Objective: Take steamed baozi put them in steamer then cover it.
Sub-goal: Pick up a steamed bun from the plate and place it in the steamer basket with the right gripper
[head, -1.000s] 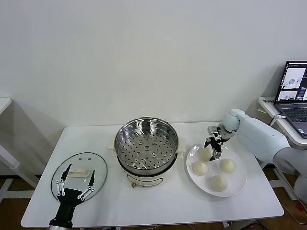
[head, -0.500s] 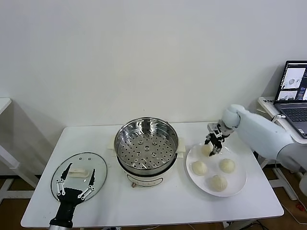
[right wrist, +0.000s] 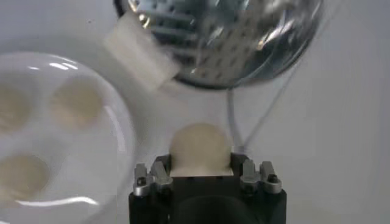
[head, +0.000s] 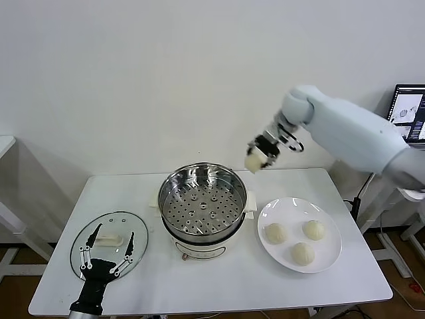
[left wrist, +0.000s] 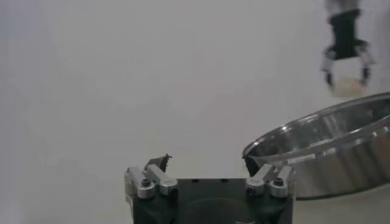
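My right gripper is to let go of the baozi on the far part of the steamer's perforated tray (head: pixel 201 187), just behind its middle.
My right gripper (head: pixel 257 158) is shut on one steamed baozi (head: pixel 254 161) and holds it in the air above the steamer's far right rim. From the right wrist that baozi (right wrist: pixel 200 148) sits between the fingers, with the steamer (right wrist: pixel 225 38) beyond it. The shiny steamer (head: pixel 202 201) stands mid-table, its perforated tray bare. Three baozi (head: pixel 276 232) (head: pixel 314 229) (head: pixel 302 252) lie on the white plate (head: pixel 330 262) to its right. The glass cover (head: pixel 109 240) lies flat at the front left. My left gripper (head: pixel 105 267) hovers open over the cover's near edge.
A laptop (head: pixel 409 113) stands on a side table at the far right. The white table (head: pixel 219 286) ends close in front of the cover and the plate. A white wall rises behind. In the left wrist view the steamer wall (left wrist: pixel 329 152) shows to one side.
My right gripper has lifted one baozi off the plate and carried it up and left toward the steamer. The plate now holds three. The left arm has not moved.
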Controlling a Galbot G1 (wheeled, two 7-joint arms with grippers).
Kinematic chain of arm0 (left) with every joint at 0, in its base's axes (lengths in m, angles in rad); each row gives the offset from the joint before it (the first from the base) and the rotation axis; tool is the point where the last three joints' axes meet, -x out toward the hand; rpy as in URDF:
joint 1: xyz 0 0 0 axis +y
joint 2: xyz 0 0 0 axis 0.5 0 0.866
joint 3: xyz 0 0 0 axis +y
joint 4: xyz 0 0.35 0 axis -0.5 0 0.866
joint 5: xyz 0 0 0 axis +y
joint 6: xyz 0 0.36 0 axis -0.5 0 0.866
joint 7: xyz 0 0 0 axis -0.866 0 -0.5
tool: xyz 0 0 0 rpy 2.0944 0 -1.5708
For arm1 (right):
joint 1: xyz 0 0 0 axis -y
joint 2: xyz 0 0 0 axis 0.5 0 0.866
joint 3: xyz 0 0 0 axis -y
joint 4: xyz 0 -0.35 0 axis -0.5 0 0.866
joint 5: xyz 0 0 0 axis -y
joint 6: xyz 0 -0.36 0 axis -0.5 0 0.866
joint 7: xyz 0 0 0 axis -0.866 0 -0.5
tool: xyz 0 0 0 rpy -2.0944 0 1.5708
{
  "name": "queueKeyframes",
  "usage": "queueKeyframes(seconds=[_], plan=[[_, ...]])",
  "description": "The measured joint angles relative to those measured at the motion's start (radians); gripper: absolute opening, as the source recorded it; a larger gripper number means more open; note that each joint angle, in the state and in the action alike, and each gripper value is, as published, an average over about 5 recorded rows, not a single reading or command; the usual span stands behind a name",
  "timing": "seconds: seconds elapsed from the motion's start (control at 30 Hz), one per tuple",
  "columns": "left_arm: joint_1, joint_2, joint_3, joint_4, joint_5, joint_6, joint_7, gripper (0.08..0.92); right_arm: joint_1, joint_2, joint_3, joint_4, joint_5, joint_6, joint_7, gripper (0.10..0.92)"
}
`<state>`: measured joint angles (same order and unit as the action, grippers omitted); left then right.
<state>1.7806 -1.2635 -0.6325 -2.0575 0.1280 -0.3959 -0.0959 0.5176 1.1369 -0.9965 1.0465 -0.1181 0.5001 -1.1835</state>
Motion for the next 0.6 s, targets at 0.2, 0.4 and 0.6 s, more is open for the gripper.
queueKeyframes(seconds=[0.2,0.4,0.6], plan=[[0.001,-0.001,-0.002,0.0,0.0,-0.006,-0.002,0.823,0.001,0.107,-0.006,-0.008,-0.076,0.122,0.014,0.653],[0.005,0.001,-0.005,-0.003,0.0,-0.008,-0.005,0.823,-0.051,0.193,0.012,-0.048,-0.185,0.21,0.031,0.653],[0.007,0.006,-0.006,-0.01,0.0,-0.008,-0.006,0.823,-0.118,0.262,0.041,-0.106,-0.291,0.26,0.045,0.653]])
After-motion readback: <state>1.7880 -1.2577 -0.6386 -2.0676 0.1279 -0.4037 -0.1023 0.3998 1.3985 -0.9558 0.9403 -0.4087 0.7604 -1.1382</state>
